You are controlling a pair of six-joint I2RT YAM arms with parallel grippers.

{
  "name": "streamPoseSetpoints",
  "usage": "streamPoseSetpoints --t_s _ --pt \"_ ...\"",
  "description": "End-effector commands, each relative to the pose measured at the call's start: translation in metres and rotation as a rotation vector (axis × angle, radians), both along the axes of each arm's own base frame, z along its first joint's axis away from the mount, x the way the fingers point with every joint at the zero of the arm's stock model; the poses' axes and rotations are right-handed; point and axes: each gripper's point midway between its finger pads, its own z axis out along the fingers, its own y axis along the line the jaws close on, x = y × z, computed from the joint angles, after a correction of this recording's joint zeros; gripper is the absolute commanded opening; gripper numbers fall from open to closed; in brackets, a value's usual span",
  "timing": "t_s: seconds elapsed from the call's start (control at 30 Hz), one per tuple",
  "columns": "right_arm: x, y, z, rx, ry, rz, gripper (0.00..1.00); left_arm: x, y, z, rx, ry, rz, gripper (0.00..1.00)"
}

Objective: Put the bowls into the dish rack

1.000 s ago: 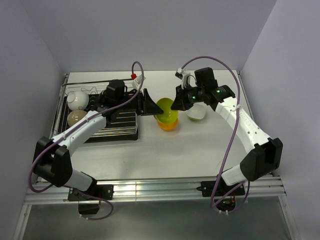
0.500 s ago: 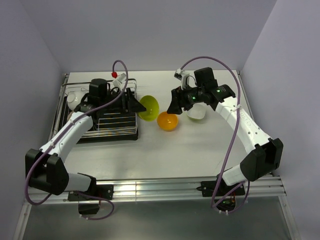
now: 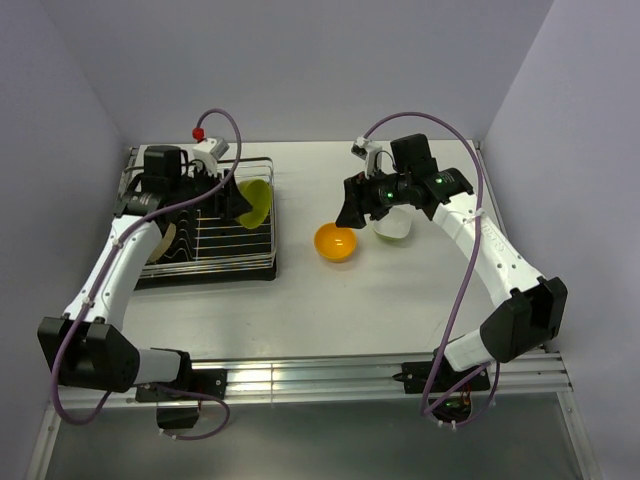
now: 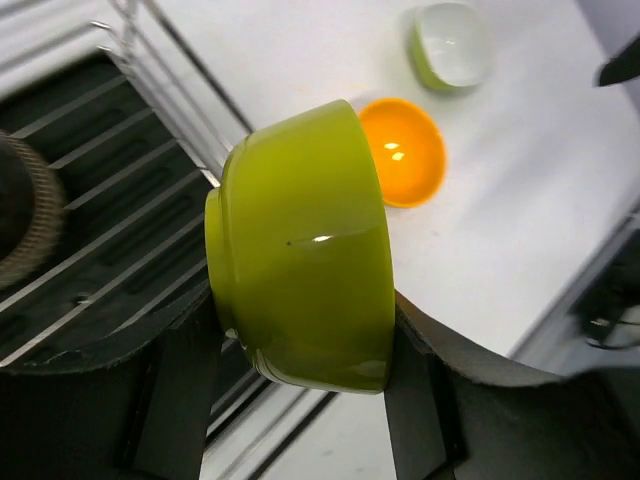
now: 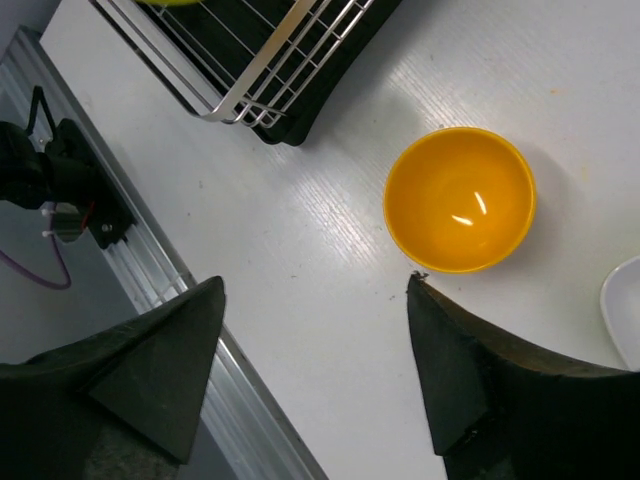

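The robot's left gripper will release the lime bowl, now hanging on edge over the rack, by the dish rack's near long side [image 3: 231, 237], around the middle of that side.
My left gripper [image 4: 300, 370] is shut on the lime bowl [image 4: 300, 240], which is tipped on edge. It hangs over the right end of the dish rack [image 3: 215, 240], where the lime bowl [image 3: 254, 200] shows among the wires. The orange bowl [image 3: 336, 242] sits upright on the table, also seen as the orange bowl [image 5: 460, 198] from the right wrist. My right gripper [image 5: 315, 290] is open just above and right of it, holding nothing. A white bowl [image 3: 393, 226] stands behind the right gripper [image 3: 349, 212]. A brownish bowl [image 4: 20, 210] rests in the rack.
The rack [image 5: 270, 60] stands on a black drip tray at the table's left. The metal rail [image 3: 320, 375] runs along the near edge. Walls close in the left, back and right sides.
The left arm carried the lime bowl leftward from above the orange bowl to over the rack. The right gripper went from shut to open beside the orange bowl, which stays on the table.
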Motion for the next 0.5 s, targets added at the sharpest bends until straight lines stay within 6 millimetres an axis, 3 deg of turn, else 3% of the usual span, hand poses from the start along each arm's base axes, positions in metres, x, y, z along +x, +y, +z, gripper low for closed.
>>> streamPoseSetpoints --t_s 0.0,0.2,0.47 --pt "0.005 -0.006 0.027 0.01 -0.083 -0.027 0.82 0.018 0.024 0.027 0.16 -0.201 0.011 0.0" --pt "0.008 -0.007 0.025 -0.002 -0.078 -0.042 0.89 0.04 0.049 0.03 0.331 -0.303 0.056 0.0" --pt "0.009 -0.009 0.021 -0.013 -0.076 -0.05 0.9 0.055 0.073 0.013 0.482 -0.344 0.105 0.0"
